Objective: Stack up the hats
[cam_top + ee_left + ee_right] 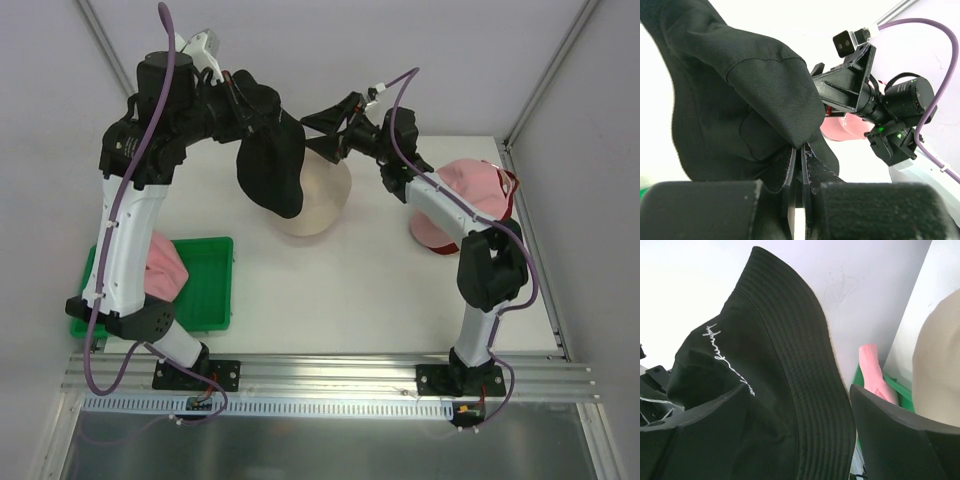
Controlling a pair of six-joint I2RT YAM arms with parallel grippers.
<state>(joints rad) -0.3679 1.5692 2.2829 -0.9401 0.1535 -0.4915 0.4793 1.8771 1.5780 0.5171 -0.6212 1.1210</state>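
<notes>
I will pinch its loose edge (301,147) with my right gripper and spread it over the beige bucket hat, as the black bucket hat hangs folded from my left gripper.
My left gripper (245,100) is shut on the black bucket hat (270,160) and holds it in the air above the beige bucket hat (320,200), which rests on the table. In the left wrist view its jaws (801,157) pinch the black fabric (740,100). My right gripper (318,135) is open beside the hanging hat. In the right wrist view the black brim (805,390) lies between its spread fingers (900,440). Pink and red caps (470,190) lie together at the right, partly hidden by the right arm. A pink hat (165,262) lies in the green tray.
The green tray (210,290) sits at the front left, by the left arm's base. The right wrist view also shows the beige hat (940,360), the pink hat (872,375) and the tray edge (900,389). White walls enclose the table.
</notes>
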